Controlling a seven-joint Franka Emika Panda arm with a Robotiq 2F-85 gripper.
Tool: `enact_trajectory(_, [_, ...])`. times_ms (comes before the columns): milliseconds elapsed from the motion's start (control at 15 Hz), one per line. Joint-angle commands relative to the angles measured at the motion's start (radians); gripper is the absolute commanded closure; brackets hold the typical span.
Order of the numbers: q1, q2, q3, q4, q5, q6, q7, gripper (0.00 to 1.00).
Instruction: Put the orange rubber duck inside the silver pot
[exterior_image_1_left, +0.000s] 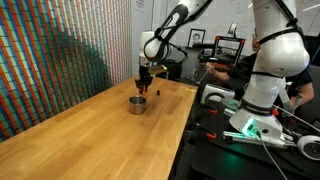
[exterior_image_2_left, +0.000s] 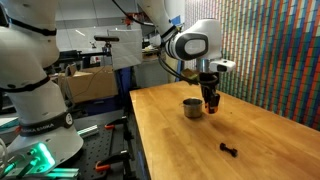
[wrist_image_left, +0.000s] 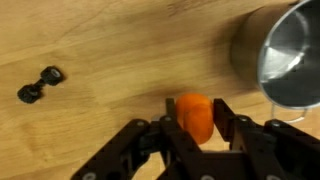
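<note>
My gripper needs to let go of the orange rubber duck on the silver pot's bottom (exterior_image_1_left: 138, 102) (wrist_image_left: 275, 60), toward the side of the black dumbbell-shaped object.
The orange rubber duck (wrist_image_left: 196, 117) is a small orange lump held between my gripper's (wrist_image_left: 197, 112) two black fingers, which are shut on it. It hangs above the wooden table. The silver pot (wrist_image_left: 290, 60) is at the upper right of the wrist view, its dark inside partly showing, apart from the duck. In both exterior views the gripper (exterior_image_1_left: 145, 84) (exterior_image_2_left: 211, 99) hovers just beside and above the pot (exterior_image_1_left: 137, 103) (exterior_image_2_left: 192, 107), with an orange speck at its tips (exterior_image_2_left: 211, 102).
A small black dumbbell-shaped object (wrist_image_left: 40, 84) lies on the wooden table (exterior_image_1_left: 90, 130), also visible in an exterior view (exterior_image_2_left: 228, 150). The white robot arm's base (exterior_image_1_left: 270, 60) and lab benches stand beside the table. A coloured patterned wall (exterior_image_2_left: 280, 50) lies behind.
</note>
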Motion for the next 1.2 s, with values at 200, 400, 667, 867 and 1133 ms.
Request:
enact_trajectory(200, [0.010, -0.207, 0.063, -0.061, 0.131, -0.179, -0.018, 0.83])
enact_trajectory(400, [0.038, -0.207, 0.070, -0.078, 0.136, -0.167, 0.015, 0.83])
enact_trajectory(667, [0.076, -0.157, 0.074, -0.078, 0.127, -0.138, 0.055, 0.83])
enact_trajectory(867, [0.097, -0.105, 0.074, -0.048, 0.128, -0.110, 0.086, 0.83])
enact_trajectory(1133, [0.114, -0.060, 0.062, -0.005, 0.113, -0.077, 0.115, 0.32])
